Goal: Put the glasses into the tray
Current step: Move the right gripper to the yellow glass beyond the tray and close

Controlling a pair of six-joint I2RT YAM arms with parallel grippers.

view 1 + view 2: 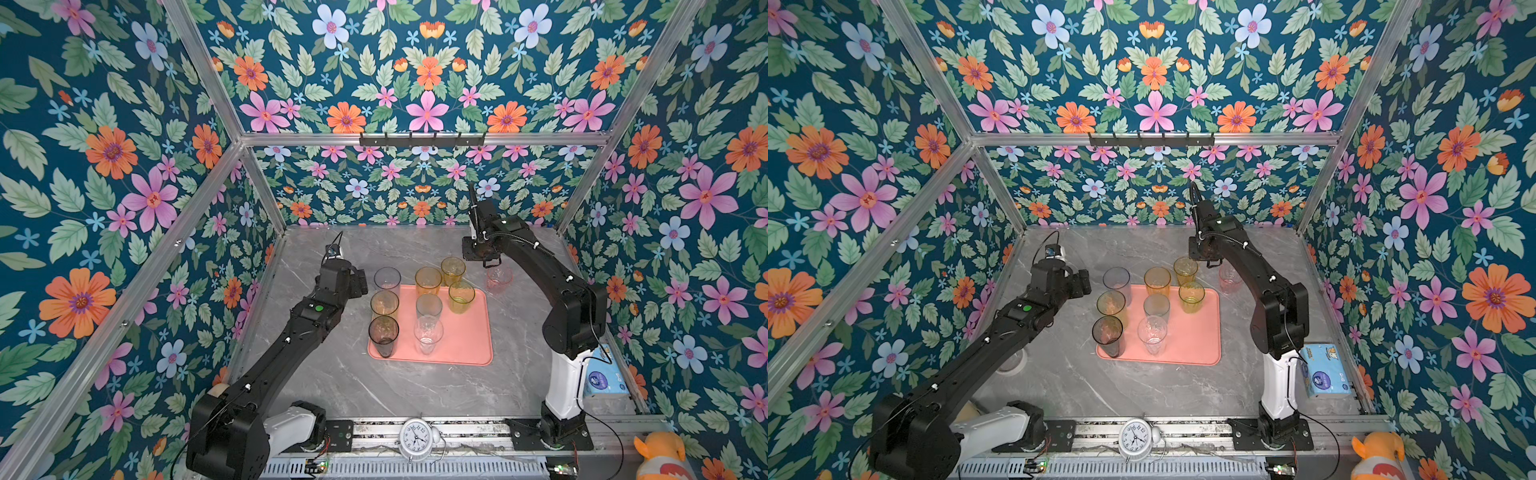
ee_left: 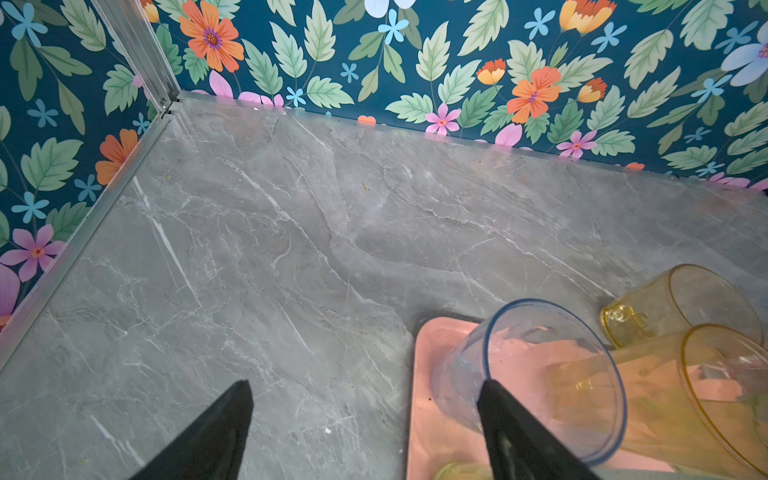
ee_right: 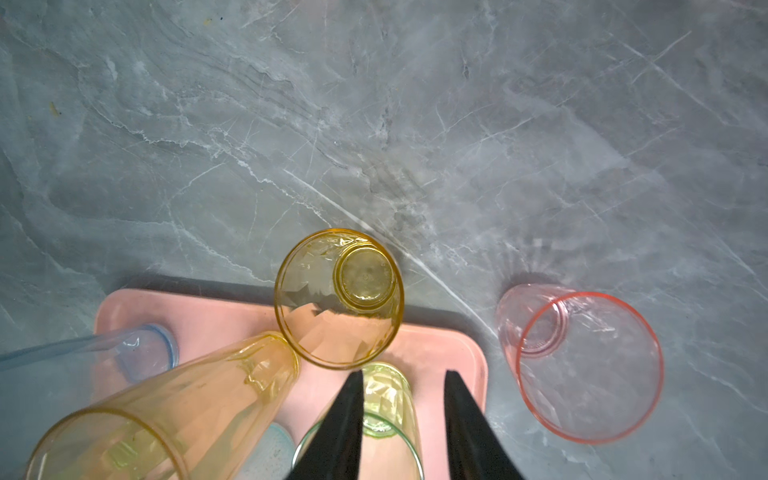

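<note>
Next, I close my right gripper on the short amber glass's rim (image 1: 464,266) (image 3: 400,320), on the side that faces the pink glass.
The salmon-pink tray (image 1: 465,340) lies mid-table. Several glasses stand on it: pale blue (image 1: 387,279), tall amber (image 1: 428,281), green (image 1: 461,297), clear (image 1: 428,332) and smoky grey (image 1: 383,334). A short amber glass (image 3: 338,297) stands on the table just beyond the tray's far edge. A pink glass (image 1: 498,279) stands on the table right of the tray. My left gripper (image 2: 365,386) is open and empty beside the tray's far left corner, one finger next to the pale blue glass (image 2: 540,374). My right gripper (image 3: 403,374) hangs open and empty above the tray's far right corner, left of the pink glass (image 3: 590,365).
A blue tissue pack (image 1: 604,376) lies by the right arm's base. An alarm clock (image 1: 417,438) stands on the front rail and an orange plush toy (image 1: 660,457) sits at the front right. Patterned walls close three sides. A pale round thing (image 1: 1011,361) shows under the left arm.
</note>
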